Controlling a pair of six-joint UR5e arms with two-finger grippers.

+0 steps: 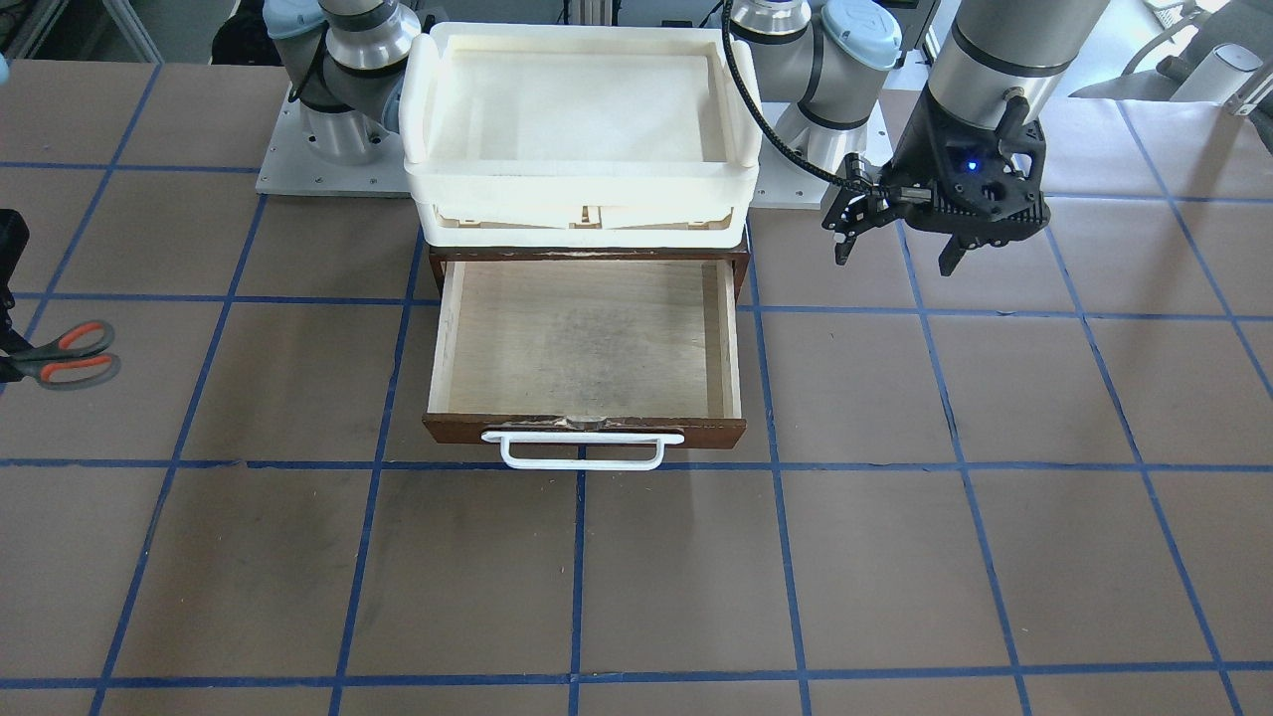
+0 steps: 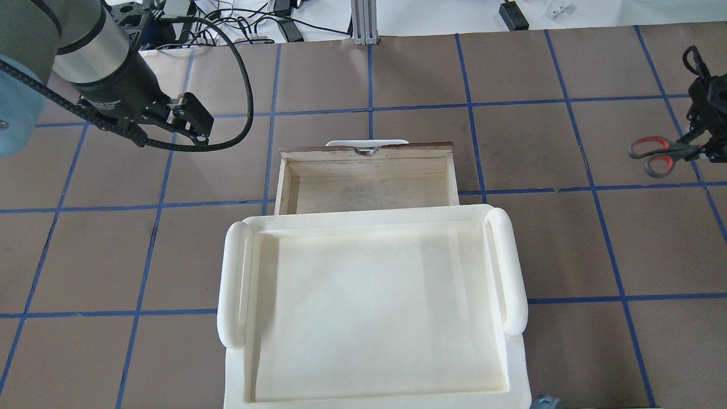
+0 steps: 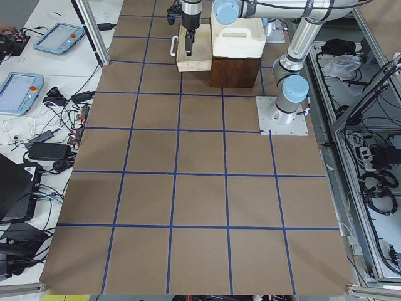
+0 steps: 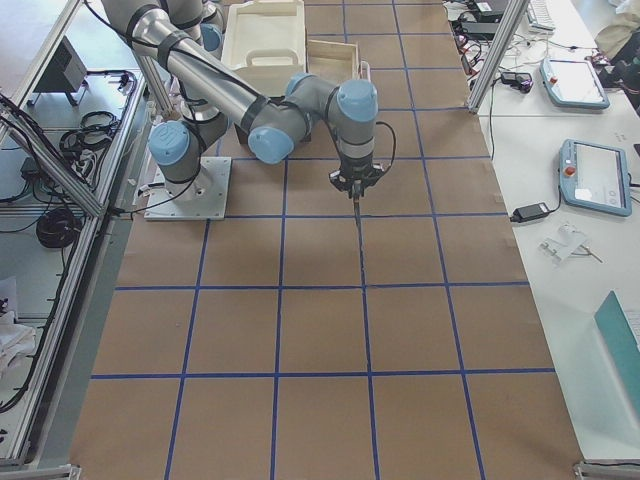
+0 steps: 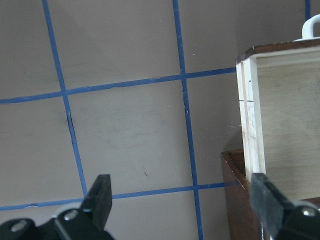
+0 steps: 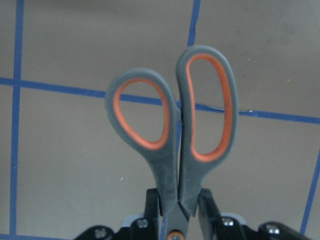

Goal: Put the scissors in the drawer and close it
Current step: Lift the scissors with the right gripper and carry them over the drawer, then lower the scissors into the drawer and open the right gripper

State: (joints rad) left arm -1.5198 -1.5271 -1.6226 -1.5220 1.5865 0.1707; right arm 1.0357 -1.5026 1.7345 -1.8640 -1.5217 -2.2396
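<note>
I need to use my right gripper to release the scissors on the middle of the open drawer's wooden bottom [image 1: 606, 354], a little towards the white handle.
The scissors [image 6: 175, 130], with grey handles and orange-red inner loops, are clamped near their pivot in my right gripper [image 6: 178, 200]. They are far out on my right side in the overhead view [image 2: 653, 154], handles pointing towards the drawer; the blades are hidden. At the front view's left edge [image 1: 70, 353] they are held in the air above the table. The wooden drawer [image 1: 587, 338] is pulled open and empty, its white bar handle [image 1: 582, 449] in front. My left gripper [image 1: 895, 257] is open and empty, hovering beside the drawer's side wall [image 5: 247, 115].
A cream-white plastic tray [image 2: 511, 267] sits on top of the dark brown cabinet [image 1: 741, 261] behind the open drawer. The brown table with blue grid lines [image 1: 636, 577] stretches in front of the drawer. The arm bases [image 1: 328, 139] stand behind the cabinet.
</note>
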